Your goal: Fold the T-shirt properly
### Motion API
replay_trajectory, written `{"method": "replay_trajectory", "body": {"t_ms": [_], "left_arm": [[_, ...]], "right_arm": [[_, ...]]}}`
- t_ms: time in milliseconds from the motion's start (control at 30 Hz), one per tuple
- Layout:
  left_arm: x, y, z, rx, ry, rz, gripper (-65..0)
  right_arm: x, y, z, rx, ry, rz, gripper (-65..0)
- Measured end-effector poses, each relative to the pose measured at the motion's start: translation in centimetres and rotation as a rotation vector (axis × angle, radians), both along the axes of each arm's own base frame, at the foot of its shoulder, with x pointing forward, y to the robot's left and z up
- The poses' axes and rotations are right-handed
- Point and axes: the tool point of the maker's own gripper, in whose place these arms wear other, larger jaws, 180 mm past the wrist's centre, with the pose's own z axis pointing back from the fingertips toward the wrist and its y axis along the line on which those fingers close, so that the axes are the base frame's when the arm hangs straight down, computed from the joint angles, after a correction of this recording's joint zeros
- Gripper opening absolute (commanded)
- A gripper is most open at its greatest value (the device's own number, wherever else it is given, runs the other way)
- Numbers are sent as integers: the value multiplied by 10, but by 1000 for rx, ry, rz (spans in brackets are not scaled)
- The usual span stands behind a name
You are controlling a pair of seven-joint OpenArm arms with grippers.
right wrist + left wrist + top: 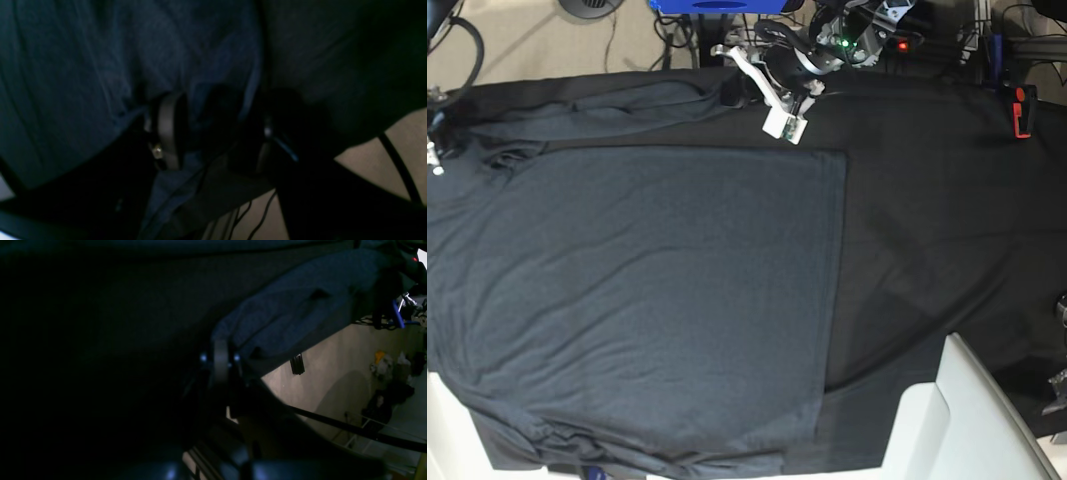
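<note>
The robot's left gripper should release the end of the T-shirt's long sleeve, now at the table's rim, on the flat body of the T-shirt, just in from its straight hem [764,229].
The charcoal-grey T-shirt [647,290] lies spread flat over the left and middle of the black table cloth [927,200]. Its straight hem runs down the middle of the base view. A gripper shows at the top of that view. In the left wrist view my left gripper [222,355] is shut on a raised edge of the T-shirt [300,303] at the table's rim. In the right wrist view my right gripper [215,133] stands part open. Its fingers [168,130] are apart, with a bunched fold of the T-shirt [66,66] between them.
A dark arm with a white camera block [782,95] reaches over the far table edge. A red-and-black object [1021,110] sits at the far right. White arm shells [972,420] rise at the near corners. Beige floor [333,380] and cables [260,216] lie past the rim.
</note>
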Motion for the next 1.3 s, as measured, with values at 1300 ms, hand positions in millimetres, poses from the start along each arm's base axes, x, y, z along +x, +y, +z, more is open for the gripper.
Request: {"method": "replay_trajectory", "body": {"t_ms": [1300], "left_arm": [[134, 32, 59, 115, -126, 52, -650]], "right_arm": [[116, 9, 42, 19, 19, 12, -650]]}}
